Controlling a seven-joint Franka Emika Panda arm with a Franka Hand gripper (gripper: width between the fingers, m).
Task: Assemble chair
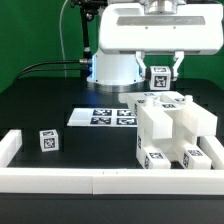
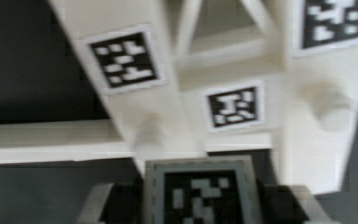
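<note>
The robot's gripper needs to set the small white tagged part down on the chair's top corner (image 1: 189, 92) (image 2: 334, 110) farthest from the marker board.
My gripper (image 1: 160, 68) hangs over the back of the partly built white chair (image 1: 176, 124) and is shut on a small white part with a marker tag (image 1: 160, 77). In the wrist view the part's tag (image 2: 202, 192) fills the space between the two dark fingers (image 2: 108, 200), above the gripper's own point (image 2: 202, 208). Below it lie the chair's white panels and bars (image 2: 185, 125), which carry three tags. The held part is above the chair; I cannot tell whether they touch.
A loose white tagged cube (image 1: 48, 140) stands at the exterior view's left. The marker board (image 1: 104, 117) lies in the middle. A white wall (image 1: 60, 178) borders the front and the left. More white tagged parts (image 1: 196, 157) lie by the chair's front. The arm's base (image 1: 115, 68) stands behind.
</note>
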